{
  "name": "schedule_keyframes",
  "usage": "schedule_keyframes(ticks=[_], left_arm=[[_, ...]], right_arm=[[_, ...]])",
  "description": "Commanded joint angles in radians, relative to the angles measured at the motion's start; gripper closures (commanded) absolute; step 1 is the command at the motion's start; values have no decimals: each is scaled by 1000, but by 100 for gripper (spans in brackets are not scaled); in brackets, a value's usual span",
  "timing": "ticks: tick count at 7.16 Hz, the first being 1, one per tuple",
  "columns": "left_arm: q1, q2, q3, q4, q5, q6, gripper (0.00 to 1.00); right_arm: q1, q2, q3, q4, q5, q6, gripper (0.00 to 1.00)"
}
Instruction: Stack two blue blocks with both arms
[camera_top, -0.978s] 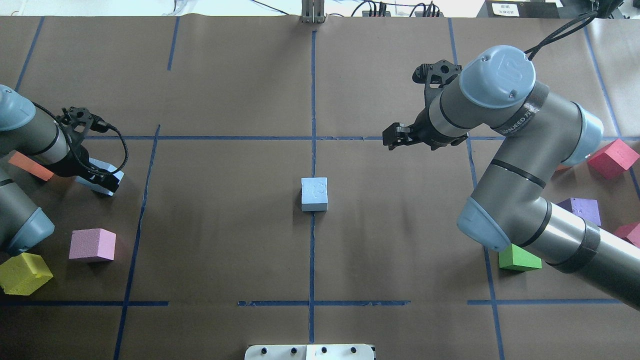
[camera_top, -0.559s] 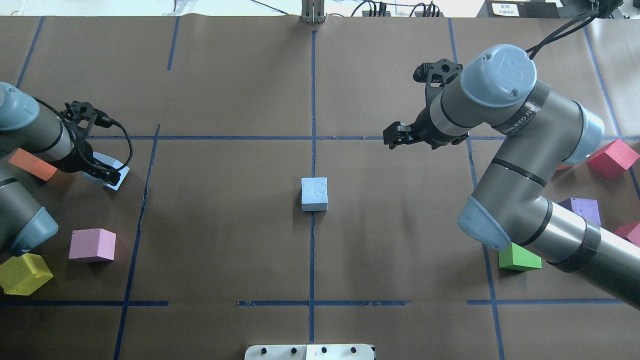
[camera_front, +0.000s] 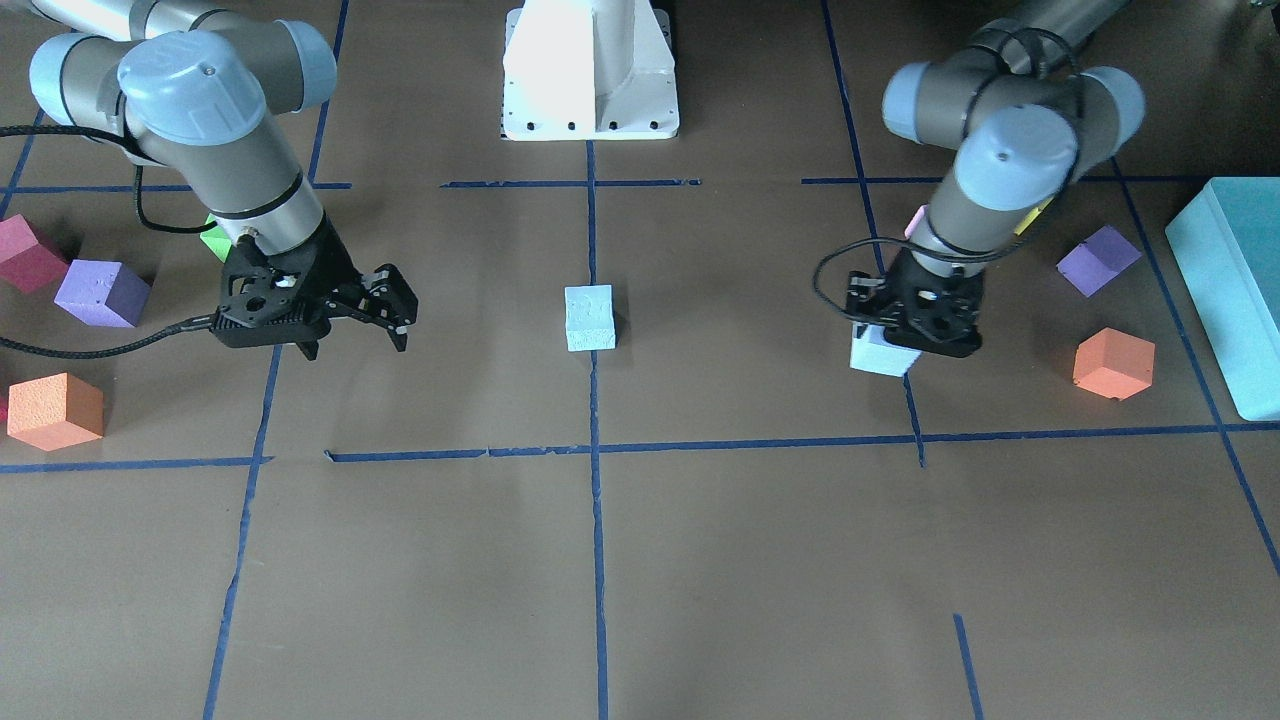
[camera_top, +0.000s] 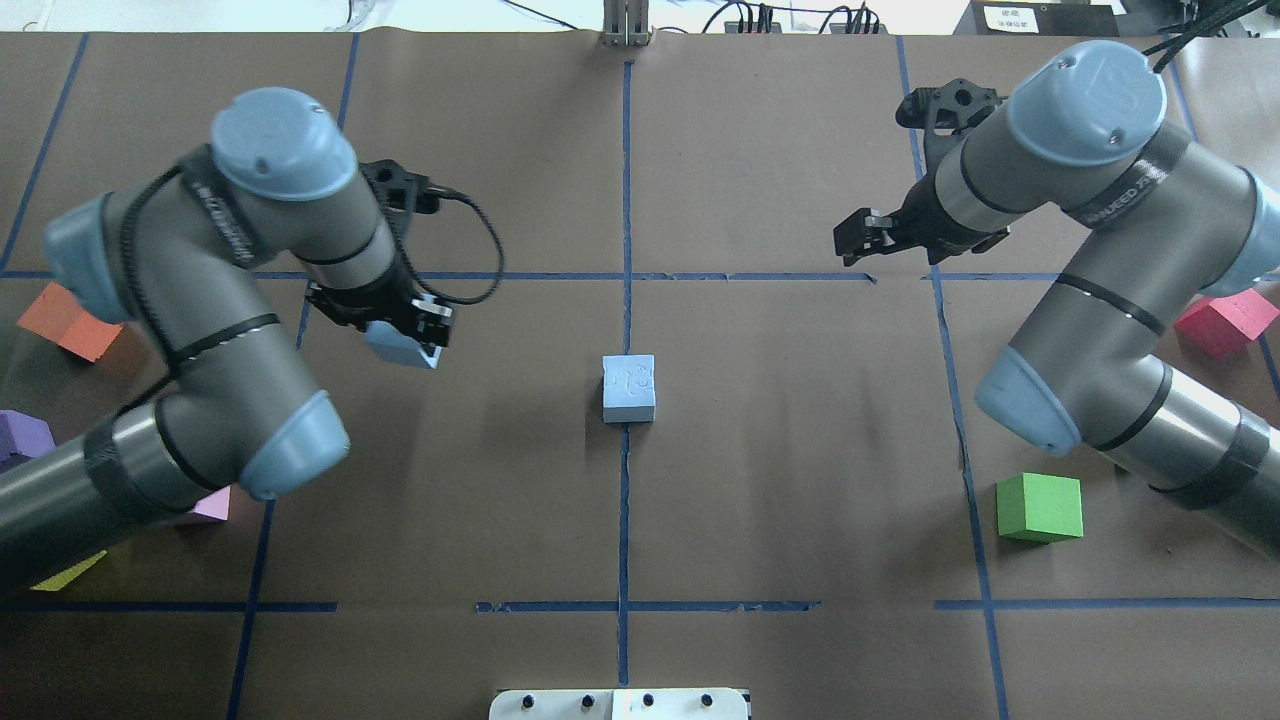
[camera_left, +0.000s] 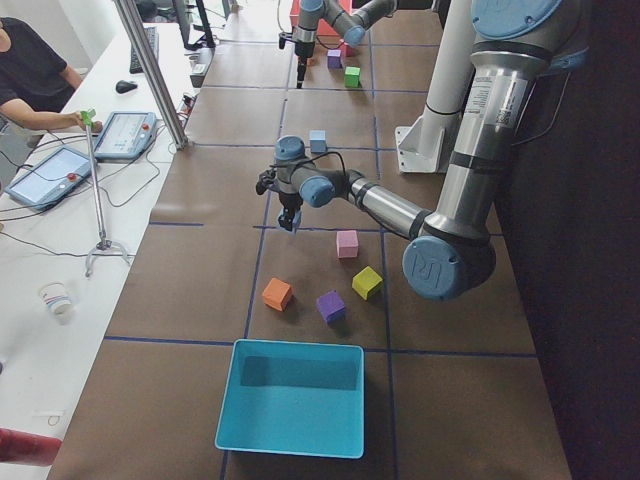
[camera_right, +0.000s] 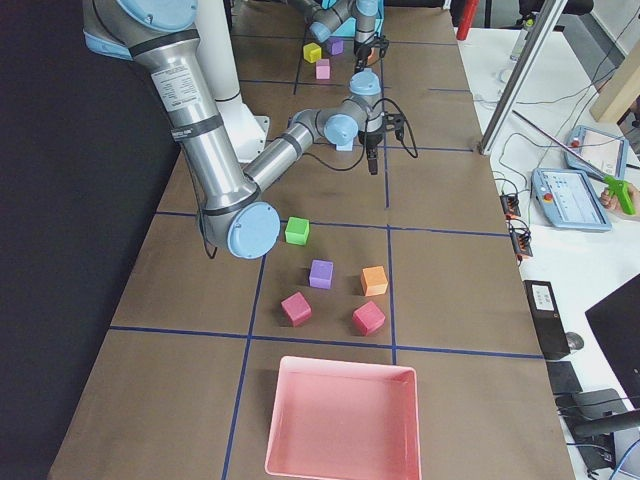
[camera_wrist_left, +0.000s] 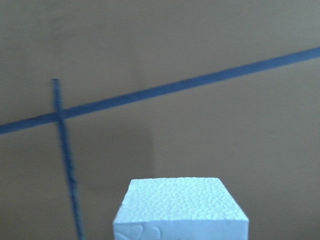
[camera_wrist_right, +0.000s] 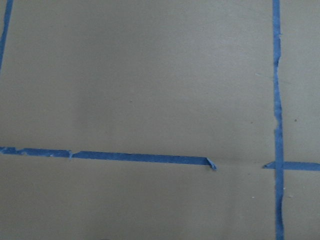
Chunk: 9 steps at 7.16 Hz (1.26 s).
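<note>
Next, my left gripper releases the second blue block, now held above the table, on top of the pale blue block (camera_front: 589, 307) on the centre line.
One pale blue block (camera_top: 629, 388) sits on the table's centre line and also shows in the front view (camera_front: 589, 317). My left gripper (camera_top: 414, 336) is shut on the second blue block (camera_top: 390, 348) and holds it above the table, left of the centre block. The front view shows that gripper (camera_front: 915, 335) with the block (camera_front: 880, 357) under it. The block fills the lower part of the left wrist view (camera_wrist_left: 180, 210). My right gripper (camera_top: 856, 243) is open and empty, up and right of the centre block, and it also shows in the front view (camera_front: 392, 318).
A green cube (camera_top: 1039, 507) and a red cube (camera_top: 1225, 322) lie on the right. An orange cube (camera_top: 62, 320) and a purple cube (camera_top: 20, 435) lie on the left. A teal tray (camera_left: 290, 400) and a pink tray (camera_right: 340, 420) stand at the table ends.
My left arm has lifted the blue block from the far left and carried it right, toward the centre block. My right gripper has drawn back to the right and a little away.
</note>
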Motion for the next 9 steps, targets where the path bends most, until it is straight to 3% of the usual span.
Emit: schedule_keyframes(ticks=[1, 2, 4, 6, 9], left_arm=[[115, -223, 89, 68, 31, -140, 79], [117, -285, 167, 62, 33, -148, 79], [120, -301, 298, -100, 75, -165, 80], [120, -307, 300, -81, 80, -189, 81], [135, -316, 304, -76, 80, -287, 77]], right_arm=[[83, -60, -2, 0, 69, -115, 0], [87, -62, -4, 0, 71, -119, 0], [85, -62, -17, 0, 71, -119, 0], [85, -62, -25, 6, 71, -119, 0], [85, -63, -126, 165, 71, -111, 0]])
